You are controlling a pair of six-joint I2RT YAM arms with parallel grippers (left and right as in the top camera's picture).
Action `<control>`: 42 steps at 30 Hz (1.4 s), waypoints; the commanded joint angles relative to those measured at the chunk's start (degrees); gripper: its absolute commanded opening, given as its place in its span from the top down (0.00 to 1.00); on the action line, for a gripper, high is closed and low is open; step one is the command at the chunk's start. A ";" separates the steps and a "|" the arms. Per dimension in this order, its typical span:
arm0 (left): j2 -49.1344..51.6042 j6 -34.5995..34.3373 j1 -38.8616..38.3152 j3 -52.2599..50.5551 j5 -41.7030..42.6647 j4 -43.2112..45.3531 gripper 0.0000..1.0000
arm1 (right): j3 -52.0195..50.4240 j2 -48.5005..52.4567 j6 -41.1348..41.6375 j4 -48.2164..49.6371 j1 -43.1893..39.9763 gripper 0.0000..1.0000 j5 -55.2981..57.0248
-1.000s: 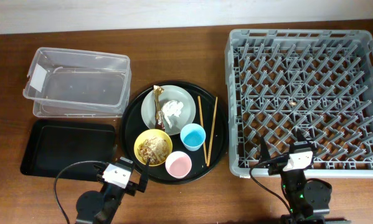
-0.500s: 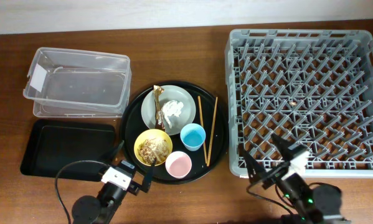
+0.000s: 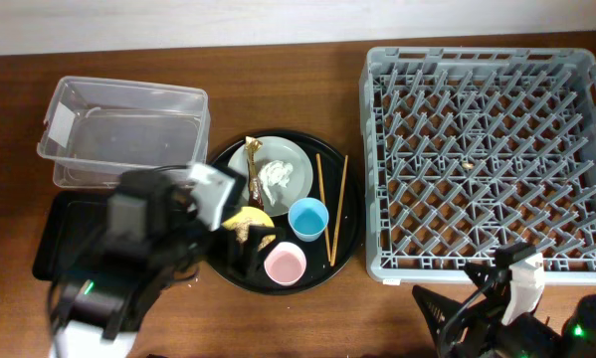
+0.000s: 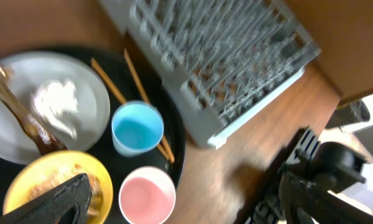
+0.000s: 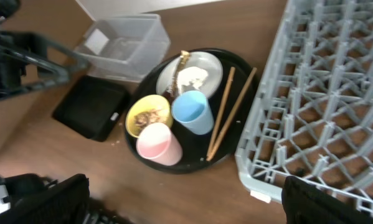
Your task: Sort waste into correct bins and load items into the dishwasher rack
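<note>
The blue cup's rim [image 3: 296, 205] [image 4: 114, 120], next to the grey-green plate and the chopsticks, should be the next place my left gripper goes to and closes on.
On the round black tray [image 3: 352, 224] stand a grey-green plate [image 3: 299, 159] bearing the crumpled wrapper [image 3: 275, 177], a yellow bowl [image 3: 246, 219] with food scraps [image 3: 264, 237], a blue cup [image 3: 307, 219], a pink cup [image 3: 285, 264] and two chopsticks [image 3: 337, 204]. My left gripper [image 4: 186, 205] is open and empty, high above the pink cup [image 4: 147, 196] and the yellow bowl [image 4: 49, 174]; its blurred arm hides part of the bowl from overhead. My right gripper [image 5: 186, 208] is open and empty over bare table, in front of the grey rack [image 3: 487, 149].
The clear tub [image 3: 123, 134] stands at the back left. The shallow black tray [image 3: 51, 234] lies in front of it, partly under my left arm. The rack fills the right half of the table. A few crumbs lie in the rack.
My left arm has risen and swung out over the left side of the round tray. My right arm has drawn back toward the table's front edge. The dishes have not moved.
</note>
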 commanded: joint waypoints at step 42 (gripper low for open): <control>26.36 -3.06 -7.87 16.96 45.11 14.93 1.00 | 0.46 20.24 -1.88 26.12 3.96 0.15 -44.78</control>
